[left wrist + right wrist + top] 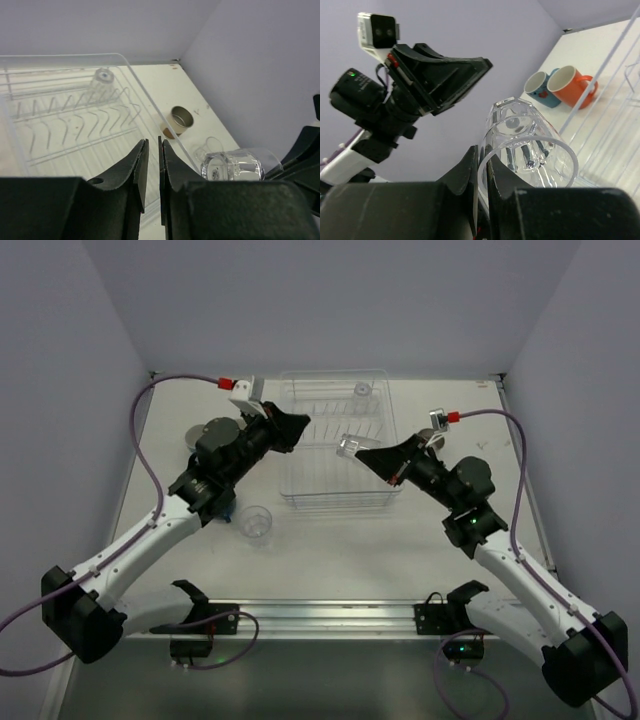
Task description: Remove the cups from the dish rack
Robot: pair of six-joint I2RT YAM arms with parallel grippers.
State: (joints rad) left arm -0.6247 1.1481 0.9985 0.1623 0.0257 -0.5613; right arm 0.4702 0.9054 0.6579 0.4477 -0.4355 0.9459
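Observation:
The robot's right gripper will set the clear tumbler down inside the other clear cup (453,486) beside the brown cup, outside the dish rack.
The dish rack (335,475) stands mid-table, and its wall shows in the left wrist view (150,97). One clear tumbler (361,392) stands upside down on its far prongs, also visible in the left wrist view (102,80). My right gripper (364,454) is shut on the rim of another clear tumbler (530,150) and holds it tilted above the rack's right side. My left gripper (302,421) hovers over the rack's left edge; its jaws are almost together and empty (152,142). An orange mug (572,85) and a blue mug (542,89) stand on the table left of the rack.
A clear tumbler (257,523) stands on the table left of the rack's front. A brown cup (180,120) stands upright past the rack's right wall, with another clear tumbler (207,149) near it. Purple walls enclose the table.

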